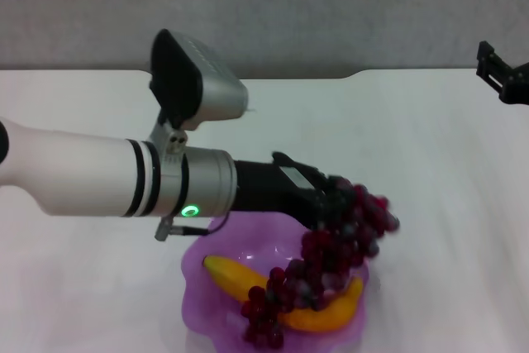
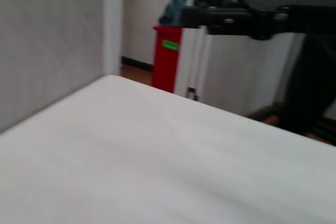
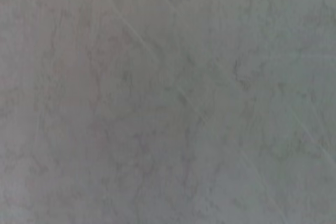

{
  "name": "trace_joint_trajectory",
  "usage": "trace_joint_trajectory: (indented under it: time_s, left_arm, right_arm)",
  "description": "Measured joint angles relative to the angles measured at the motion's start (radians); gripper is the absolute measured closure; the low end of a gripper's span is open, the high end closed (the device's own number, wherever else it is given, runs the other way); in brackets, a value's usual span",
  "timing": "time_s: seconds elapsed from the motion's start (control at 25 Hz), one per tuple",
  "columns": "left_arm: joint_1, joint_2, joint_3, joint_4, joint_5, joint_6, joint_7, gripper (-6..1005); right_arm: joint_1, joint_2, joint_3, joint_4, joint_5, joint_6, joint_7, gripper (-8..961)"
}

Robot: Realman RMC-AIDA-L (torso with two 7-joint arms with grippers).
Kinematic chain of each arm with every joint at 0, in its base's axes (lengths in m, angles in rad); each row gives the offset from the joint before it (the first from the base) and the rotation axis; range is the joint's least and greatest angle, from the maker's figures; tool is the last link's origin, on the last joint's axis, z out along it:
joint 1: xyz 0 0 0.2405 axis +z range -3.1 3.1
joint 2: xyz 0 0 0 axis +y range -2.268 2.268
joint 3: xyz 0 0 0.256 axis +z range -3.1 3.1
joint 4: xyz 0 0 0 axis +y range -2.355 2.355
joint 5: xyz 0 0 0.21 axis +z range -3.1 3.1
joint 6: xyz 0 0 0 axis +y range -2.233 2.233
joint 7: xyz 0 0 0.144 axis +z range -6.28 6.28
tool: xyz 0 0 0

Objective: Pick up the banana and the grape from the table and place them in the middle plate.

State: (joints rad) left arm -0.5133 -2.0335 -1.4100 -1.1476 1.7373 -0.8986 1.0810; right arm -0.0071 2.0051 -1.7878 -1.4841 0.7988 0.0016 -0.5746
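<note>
Next, the left gripper releases the grape bunch in the purple plate (image 1: 282, 269) just behind the banana, with the bunch's end draped over it.
The purple scalloped plate (image 1: 197, 307) sits on the white table (image 1: 413, 138) at the near middle. The yellow banana (image 1: 225, 275) lies in the plate. My left gripper (image 1: 329, 197) reaches in from the left above the plate's far right rim. It is shut on the top of the dark red grape bunch (image 1: 331, 262). The bunch hangs down slanted, and its lower end lies across the banana in the plate. The fingers are mostly hidden by grapes. My right gripper (image 1: 504, 76) is parked at the far right edge. It also shows as a dark bar in the left wrist view (image 2: 252, 6).
The table has a shallow notch in its far edge (image 1: 355, 76). A grey wall stands behind it. The left wrist view shows bare tabletop (image 2: 157, 156) and a red bin (image 2: 167, 56) beyond the table. The right wrist view shows only a grey surface.
</note>
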Motion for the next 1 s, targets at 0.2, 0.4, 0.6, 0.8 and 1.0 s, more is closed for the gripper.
trace_joint_trajectory:
  time_s: [0.2, 0.4, 0.6, 0.8, 1.0]
  left_arm:
    - [-0.006, -0.001, 0.006, 0.053, -0.005, 0.131, 0.068, 790]
    - [0.004, 0.002, -0.003, 0.073, -0.006, 0.158, 0.08, 791]
    - [0.033, 0.005, 0.003, 0.073, 0.003, 0.148, 0.08, 791]
    - [0.062, 0.009, -0.005, 0.07, 0.013, 0.106, 0.072, 792]
    - [0.081, 0.01, -0.009, 0.056, 0.018, 0.094, 0.068, 792]
  right_arm:
    - [0.002, 0.0, -0.002, 0.0, 0.0, 0.0, 0.0, 208]
    - [0.001, 0.0, -0.002, 0.0, 0.002, 0.0, 0.001, 208]
    - [-0.003, 0.0, 0.001, 0.0, 0.002, 0.0, 0.001, 207]
    - [-0.005, 0.0, 0.006, -0.001, 0.002, 0.01, 0.001, 207]
    - [-0.006, 0.0, 0.009, -0.001, 0.002, 0.011, 0.001, 207]
